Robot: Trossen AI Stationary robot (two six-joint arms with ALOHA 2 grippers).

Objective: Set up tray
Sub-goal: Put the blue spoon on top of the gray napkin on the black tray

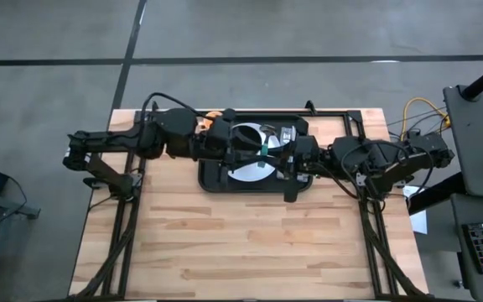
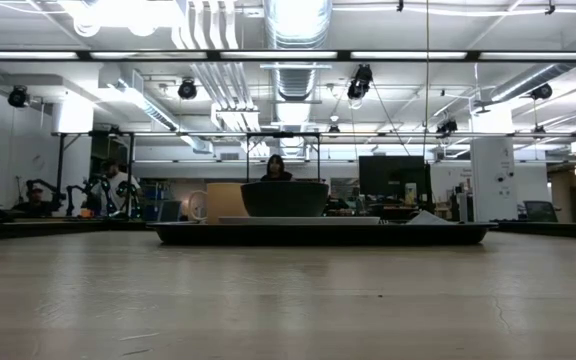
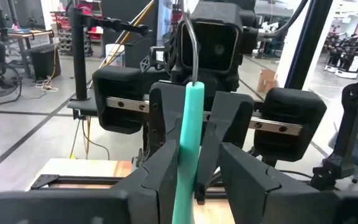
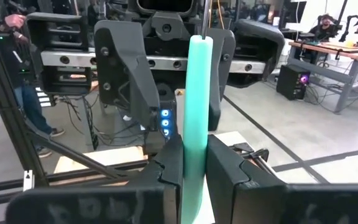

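Observation:
The robot's right gripper pinches the teal handle far below the utensil's metal part, so the left gripper needs to hold it while the right gripper takes the handle's top (image 4: 199, 51).
A utensil with a teal handle (image 4: 197, 93) and a thin metal shaft is held above the black tray (image 1: 214, 181). The tray carries a round white plate (image 1: 246, 172). Both arms meet over the tray, facing each other. My right gripper (image 4: 194, 163) is shut on the teal handle. My left gripper (image 3: 199, 177) is open, with one finger on each side of the same handle (image 3: 189, 124). I cannot tell whether the left fingers touch it. In the high view the handle (image 1: 265, 153) shows as a short teal piece between the two grippers. My right gripper pinches the teal handle (image 4: 196, 146) between its two fingers, which lie across it. The handle is lifted clear of the tray. It stands up past the fingers, with the metal shaft (image 4: 204, 18) at its far end.
The tray (image 2: 318, 234) lies at the table's far middle. In the low view a dark bowl-like shape (image 2: 284, 198) sits on it. A small grey item (image 1: 286, 134) lies at the tray's far right. Bare wooden tabletop (image 1: 250, 243) fills the near half. People show in the room behind.

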